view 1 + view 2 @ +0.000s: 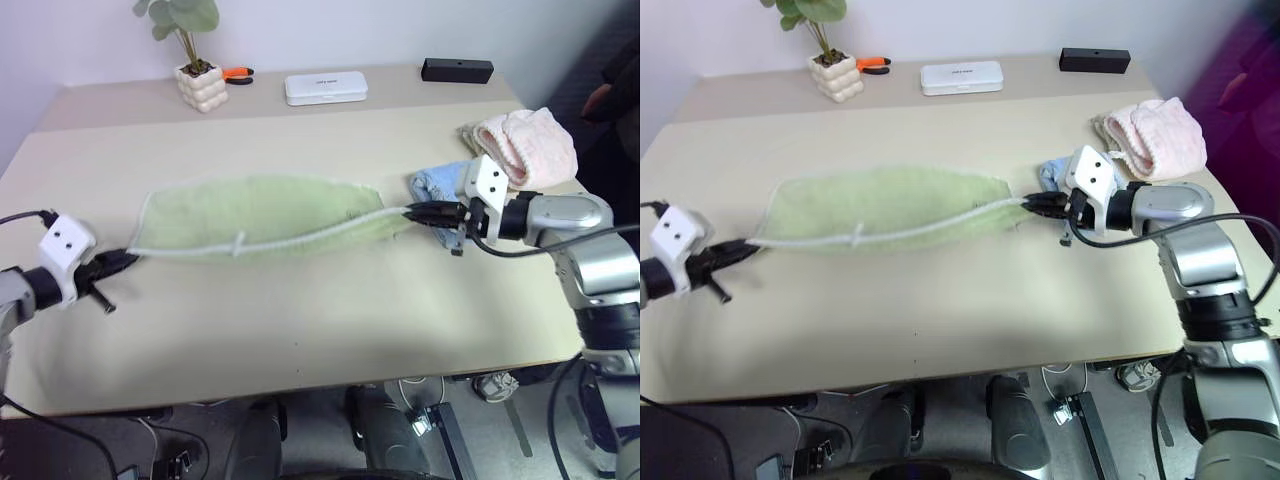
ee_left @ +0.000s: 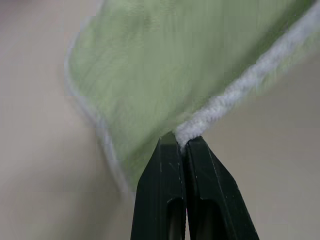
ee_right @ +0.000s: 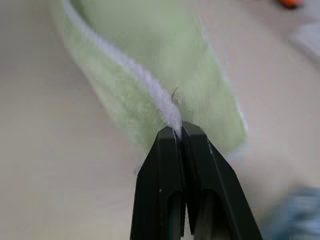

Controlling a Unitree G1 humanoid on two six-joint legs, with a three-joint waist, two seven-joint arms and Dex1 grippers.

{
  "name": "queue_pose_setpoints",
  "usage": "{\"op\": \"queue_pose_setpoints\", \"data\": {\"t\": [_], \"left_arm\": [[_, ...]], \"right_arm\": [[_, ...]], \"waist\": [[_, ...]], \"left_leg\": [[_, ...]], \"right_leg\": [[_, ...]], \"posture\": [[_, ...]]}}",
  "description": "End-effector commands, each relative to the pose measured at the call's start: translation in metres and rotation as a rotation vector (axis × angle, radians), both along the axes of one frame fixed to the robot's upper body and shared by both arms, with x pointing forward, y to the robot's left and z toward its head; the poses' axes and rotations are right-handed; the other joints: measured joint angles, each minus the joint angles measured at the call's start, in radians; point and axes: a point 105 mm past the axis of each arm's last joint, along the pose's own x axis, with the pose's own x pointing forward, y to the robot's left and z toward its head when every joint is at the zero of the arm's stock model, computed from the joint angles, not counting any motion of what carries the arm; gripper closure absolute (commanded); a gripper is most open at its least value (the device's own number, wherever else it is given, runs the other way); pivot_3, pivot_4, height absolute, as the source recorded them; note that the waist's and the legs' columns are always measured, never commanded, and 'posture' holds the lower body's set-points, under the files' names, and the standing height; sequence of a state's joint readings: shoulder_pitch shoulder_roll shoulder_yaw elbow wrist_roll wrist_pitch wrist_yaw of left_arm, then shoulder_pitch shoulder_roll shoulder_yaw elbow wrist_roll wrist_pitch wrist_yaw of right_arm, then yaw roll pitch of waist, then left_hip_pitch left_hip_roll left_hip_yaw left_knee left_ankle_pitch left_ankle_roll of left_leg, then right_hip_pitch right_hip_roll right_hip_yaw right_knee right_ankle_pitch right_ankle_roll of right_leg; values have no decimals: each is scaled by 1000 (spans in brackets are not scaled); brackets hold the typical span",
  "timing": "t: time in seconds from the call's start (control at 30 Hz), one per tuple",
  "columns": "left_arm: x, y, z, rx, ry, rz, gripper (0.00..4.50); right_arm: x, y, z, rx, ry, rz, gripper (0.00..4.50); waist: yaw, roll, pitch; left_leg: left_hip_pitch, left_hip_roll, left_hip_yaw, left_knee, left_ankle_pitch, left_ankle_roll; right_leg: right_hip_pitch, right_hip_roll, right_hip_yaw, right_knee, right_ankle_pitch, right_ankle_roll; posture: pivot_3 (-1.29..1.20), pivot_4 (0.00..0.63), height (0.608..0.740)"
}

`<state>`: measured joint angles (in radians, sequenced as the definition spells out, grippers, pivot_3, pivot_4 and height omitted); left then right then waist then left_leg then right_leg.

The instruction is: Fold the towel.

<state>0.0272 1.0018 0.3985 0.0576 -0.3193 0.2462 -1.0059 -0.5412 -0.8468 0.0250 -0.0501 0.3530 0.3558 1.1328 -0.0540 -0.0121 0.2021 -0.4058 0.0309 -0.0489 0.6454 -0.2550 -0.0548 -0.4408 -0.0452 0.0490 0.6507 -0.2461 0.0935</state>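
Observation:
I will release the corner of the light green towel from my right gripper on the table point(image 1: 398, 228), just in front of the light blue towel.
The light green towel point(image 1: 262, 212) hangs stretched between my two grippers above the beige table point(image 1: 300, 330), sagging like a hammock with its whitish edge taut along the near side. At the towel's left end my left gripper point(image 1: 130, 258) is shut on the corner; the left wrist view has the black fingers point(image 2: 172, 165) pinching the white edging of the towel point(image 2: 165, 60). On the right, my right gripper point(image 1: 412, 211) is shut on the other corner, and the right wrist view shows its fingers point(image 3: 172, 150) clamped on the towel's edge point(image 3: 150, 85).
A light blue towel point(image 1: 438, 182) lies just behind my right gripper, with a pale pink towel point(image 1: 525, 143) beyond it at the table's right edge. Along the back stand a potted plant point(image 1: 195, 70), orange-handled pliers point(image 1: 238, 73), a white case point(image 1: 325, 88) and a black box point(image 1: 457, 70).

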Motion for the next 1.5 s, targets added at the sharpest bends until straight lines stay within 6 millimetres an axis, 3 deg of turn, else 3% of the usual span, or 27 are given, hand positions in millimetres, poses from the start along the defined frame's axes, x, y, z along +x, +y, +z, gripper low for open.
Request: {"op": "queue_pose_setpoints", "data": {"t": [0.03, 0.1, 0.23, 0.37, 0.47, 0.8, 1.0, 1.17, 1.27, 1.47, 1.5], "left_arm": [[-28, 4, 21, 20, 44, 2, 4500], [-37, 1, 18, 21, 87, -13, 4500], [-36, -4, 12, 44, 112, -28, 4500], [-11, -4, 8, 64, 60, -10, 4500], [20, -4, 5, 101, 4, -3, 4500], [86, -5, 1, 112, -43, 2, 4500], [102, -7, -6, 110, -27, -4, 4500], [104, -4, -10, 77, -7, 6, 4500], [103, 0, -10, 52, -11, 20, 3563], [104, 14, -3, 36, -89, 120, 623], [104, 17, 3, -24, -125, 148, 623]], "right_arm": [[-29, -6, 0, 2, 79, 41, 4454], [-35, -8, -6, -5, 116, 46, 4454], [-25, -11, -8, -9, 89, -6, 4454], [-4, -13, -13, -29, 44, -83, 4454], [10, -14, -19, -32, 25, -125, 4454], [40, -11, -33, 2, 4, -211, 4454], [47, -6, -39, 10, 6, -214, 4454], [49, -5, -41, 23, 12, -223, 4454], [49, -5, -38, 38, 11, -233, 3563], [52, -13, -29, 41, -52, -299, 679], [52, -16, -24, 44, -75, -319, 679]], "waist": [[11, -2, -1], [15, -2, -2], [15, -2, -2], [13, -3, -2], [15, -3, -2], [11, -3, -2], [10, -3, -2], [10, -3, -2], [11, -3, -2], [11, -3, -2], [11, -3, -2]], "left_leg": [[3, 0, 0, 0, 0, 0], [14, 0, 1, -1, -1, 0], [15, 0, 3, 0, -1, 1], [14, 0, 3, 0, -1, 1], [14, 0, 3, 0, -1, 1], [14, 0, 3, 0, -3, 4], [13, -1, 3, 1, -4, 6], [13, 0, 3, 1, -4, 6], [13, -1, 3, 1, -4, 6], [13, -1, 3, 1, -4, 6], [13, -1, 3, 1, -4, 6]], "right_leg": [[4, 0, 0, -2, -2, -5], [15, -1, 0, -6, -3, -6], [15, -1, 1, -6, -3, -6], [14, 0, 1, -4, -3, -6], [15, 0, 1, -4, -3, -4], [13, 1, 1, -2, 0, 0], [13, 1, 1, -1, 0, 1], [13, 1, 1, -1, 0, 1], [13, 1, 1, -1, 0, 1], [13, 1, 1, 0, 0, 1], [13, 0, 1, 0, 0, 1]], "posture": [[0, 150, 737], [0, 150, 737], [0, 150, 737], [0, 150, 737], [0, 150, 737], [0, 150, 737], [0, 150, 737], [0, 150, 737], [0, 150, 737], [0, 150, 737], [0, 150, 737]]}}
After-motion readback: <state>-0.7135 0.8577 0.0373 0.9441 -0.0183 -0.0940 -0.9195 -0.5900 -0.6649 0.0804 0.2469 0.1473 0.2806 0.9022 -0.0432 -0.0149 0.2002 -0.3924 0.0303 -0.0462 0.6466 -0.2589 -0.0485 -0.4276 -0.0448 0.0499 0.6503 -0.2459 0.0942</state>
